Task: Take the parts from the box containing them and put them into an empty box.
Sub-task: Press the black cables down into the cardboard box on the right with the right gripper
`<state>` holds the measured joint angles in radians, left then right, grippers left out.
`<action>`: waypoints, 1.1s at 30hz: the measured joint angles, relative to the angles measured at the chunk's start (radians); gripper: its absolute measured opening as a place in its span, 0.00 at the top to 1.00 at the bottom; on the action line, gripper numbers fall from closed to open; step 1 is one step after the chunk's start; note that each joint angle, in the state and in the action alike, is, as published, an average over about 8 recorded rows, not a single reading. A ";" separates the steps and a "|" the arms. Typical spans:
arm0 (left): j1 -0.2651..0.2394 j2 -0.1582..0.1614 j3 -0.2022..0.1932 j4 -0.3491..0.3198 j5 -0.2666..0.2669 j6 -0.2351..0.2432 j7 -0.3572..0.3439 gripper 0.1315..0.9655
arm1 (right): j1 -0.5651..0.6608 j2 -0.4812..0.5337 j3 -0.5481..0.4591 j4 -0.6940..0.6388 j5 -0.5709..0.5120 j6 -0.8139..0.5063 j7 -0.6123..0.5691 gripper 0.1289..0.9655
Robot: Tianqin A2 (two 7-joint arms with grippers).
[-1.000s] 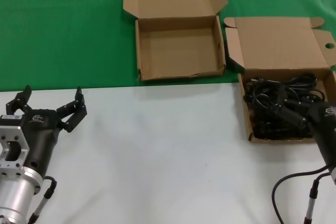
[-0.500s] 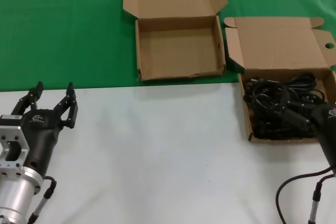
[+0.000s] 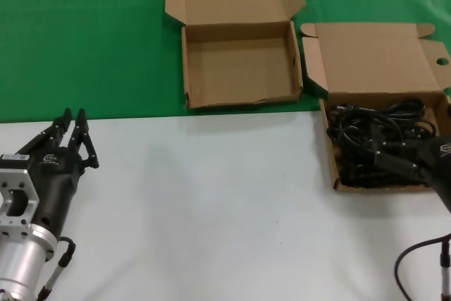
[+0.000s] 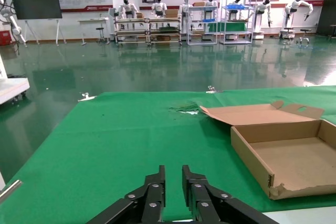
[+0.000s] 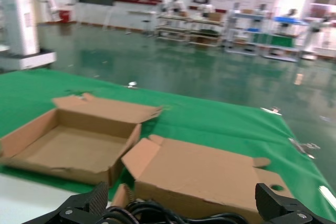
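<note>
My right gripper should close on the middle of the looped cable (image 3: 372, 120) that lies in the full box's far corner closest to the empty box.
The parts, black looped cables (image 3: 366, 128), fill the right brown box (image 3: 373, 61), whose tall lid stands open. My right gripper (image 3: 386, 156) hangs low over the near part of the cable heap, open. In the right wrist view its fingers (image 5: 98, 199) spread wide on either side of the cables (image 5: 157, 214); nothing is held. The empty box (image 3: 239, 68) lies on the green cloth to the left of the full one, lid open. My left gripper (image 3: 74, 123) rests over the white table at the near left, nearly shut and empty, far from both boxes.
Green cloth (image 3: 84, 40) covers the far half of the table, and the white tabletop (image 3: 225, 202) takes up the near half. A black cable (image 3: 409, 266) from the right arm loops at the near right. The two boxes nearly touch.
The left gripper's fingers have closed from wide open to a small gap. The right gripper has slid slightly toward the right edge over the cables.
</note>
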<state>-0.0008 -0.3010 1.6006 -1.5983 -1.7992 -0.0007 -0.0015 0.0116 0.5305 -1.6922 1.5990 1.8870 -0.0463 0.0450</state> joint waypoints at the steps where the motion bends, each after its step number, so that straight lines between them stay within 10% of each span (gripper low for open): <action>1: 0.000 0.000 0.000 0.000 0.000 0.000 0.000 0.86 | 0.004 0.014 0.000 -0.003 0.000 -0.019 0.002 0.00; 19: 0.000 0.000 0.000 0.000 0.000 0.000 0.000 0.98 | 0.206 0.235 -0.006 -0.126 0.001 -0.497 -0.084 0.00; 33: 0.000 0.000 0.000 0.000 0.000 0.000 0.000 0.99 | 0.660 0.311 -0.170 -0.467 -0.119 -0.985 -0.345 0.00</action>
<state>-0.0008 -0.3010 1.6006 -1.5983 -1.7989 -0.0007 -0.0018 0.6718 0.8418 -1.8622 1.1320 1.7678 -1.0311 -0.3005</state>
